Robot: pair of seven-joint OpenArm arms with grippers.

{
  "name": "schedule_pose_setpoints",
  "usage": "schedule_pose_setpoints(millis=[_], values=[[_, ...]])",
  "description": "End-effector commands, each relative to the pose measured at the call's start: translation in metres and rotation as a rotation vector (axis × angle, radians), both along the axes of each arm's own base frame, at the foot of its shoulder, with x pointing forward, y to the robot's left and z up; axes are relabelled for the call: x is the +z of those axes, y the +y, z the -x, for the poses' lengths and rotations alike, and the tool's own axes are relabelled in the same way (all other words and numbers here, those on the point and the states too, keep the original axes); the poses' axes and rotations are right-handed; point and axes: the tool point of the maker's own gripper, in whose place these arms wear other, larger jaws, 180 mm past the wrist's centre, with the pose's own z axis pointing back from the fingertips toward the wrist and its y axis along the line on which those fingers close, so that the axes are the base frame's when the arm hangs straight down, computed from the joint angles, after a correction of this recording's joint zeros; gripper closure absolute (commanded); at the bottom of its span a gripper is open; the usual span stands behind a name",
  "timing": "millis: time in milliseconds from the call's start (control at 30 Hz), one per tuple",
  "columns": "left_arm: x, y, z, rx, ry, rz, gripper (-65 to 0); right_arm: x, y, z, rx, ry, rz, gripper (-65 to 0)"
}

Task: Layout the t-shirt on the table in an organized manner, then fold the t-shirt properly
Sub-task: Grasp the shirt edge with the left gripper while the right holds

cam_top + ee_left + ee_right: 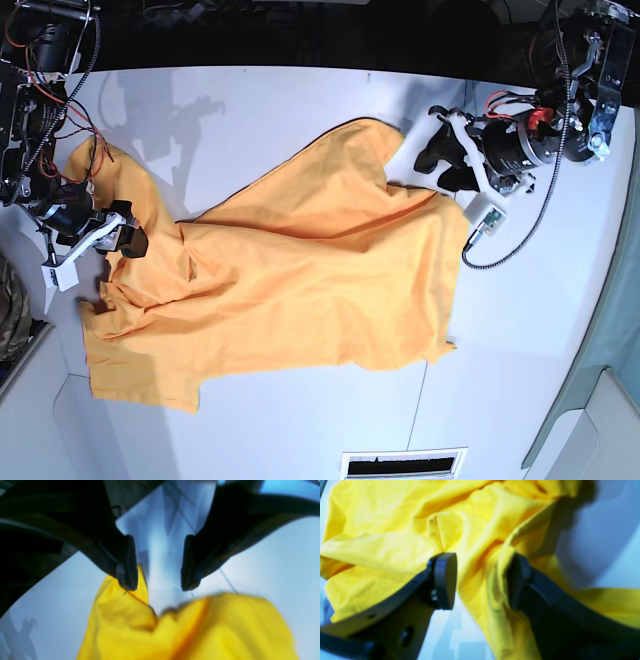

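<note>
The t-shirt's end lies bunched under the robot's right gripper, so that gripper should pinch the t-shirt's raised fold [500, 576] and pull it back toward the robot to spread the t-shirt before folding.
The orange-yellow t-shirt [300, 270] lies crumpled and slanted across the white table [300, 110]. At its upper right corner my left gripper [432, 160] hovers open. In the left wrist view that gripper [158, 585] holds nothing, and the t-shirt [225, 630] lies just past the fingertips [127, 580]. My right gripper [130, 238] sits over the shirt's left end. In the right wrist view it [481, 580] stands open, straddling a raised fold of the t-shirt [382, 542] that brushes one finger [517, 580].
A camouflage cloth [12, 320] hangs off the table's left edge. A white vent grille [400, 463] is at the front edge. A black cable [510, 235] hangs in a loop from my left arm. A thin seam [424, 410] runs across the tabletop.
</note>
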Motion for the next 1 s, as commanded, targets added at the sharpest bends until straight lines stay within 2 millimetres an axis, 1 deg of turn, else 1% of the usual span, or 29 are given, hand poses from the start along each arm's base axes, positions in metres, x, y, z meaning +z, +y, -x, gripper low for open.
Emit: schedule_pose_setpoints(millis=[0,133,200,267,400,533,600,633,667,767,833,867,900,967], values=[[0.001,-0.003,0.000,-0.001,-0.006,0.022,-31.7,0.018,-0.005,-0.013,-0.003,-0.063,0.001,-31.0],[-0.022,-0.014,0.014,0.024,0.070,0.069,-31.7,0.019,-0.005,-0.014,-0.004,-0.068,-0.001,-31.0],[-0.028,-0.021,0.020,0.028,0.095,0.094,-31.7,0.018,-0.005,-0.014,-0.004,-0.067,0.000,-31.0],[-0.031,-0.027,0.021,0.039,0.107,0.115,-31.7,0.018,-0.005,-0.014,-0.005,-0.067,0.000,-31.0],[-0.029,-0.037,0.021,0.050,0.109,0.158,-31.7,0.018,-0.005,-0.014,-0.005,-0.064,0.000,-31.0],[-0.032,-0.042,0.019,0.072,0.107,0.182,-31.6,0.013,-0.006,-0.012,-0.007,-0.051,-0.002,-31.0],[-0.037,-0.042,0.017,0.088,0.110,0.178,-30.6,0.010,-0.006,-0.011,-0.010,-0.041,-0.006,-31.0],[-0.042,-0.041,0.017,0.100,0.120,0.163,-26.9,0.009,-0.006,-0.010,-0.011,-0.038,-0.008,-31.0],[-0.046,-0.041,0.017,0.104,0.125,0.155,-21.2,0.007,-0.006,-0.010,-0.013,-0.035,-0.009,-31.0],[-0.051,-0.041,0.012,0.117,0.109,0.144,0.0,0.004,-0.007,-0.010,-0.024,-0.037,-0.015,-31.0],[-0.050,-0.038,0.010,0.119,0.095,0.137,0.0,-0.006,-0.012,-0.008,-0.041,-0.026,-0.001,-29.7],[-0.049,-0.034,0.008,0.120,0.092,0.129,0.0,-0.014,-0.016,-0.007,-0.056,-0.020,0.008,-26.8],[-0.048,-0.029,0.008,0.117,0.094,0.114,0.0,-0.022,-0.019,-0.005,-0.069,-0.011,0.017,-22.4],[-0.042,-0.011,0.005,0.115,0.076,0.074,0.0,-0.040,-0.025,0.002,-0.086,0.023,0.030,-11.3]])
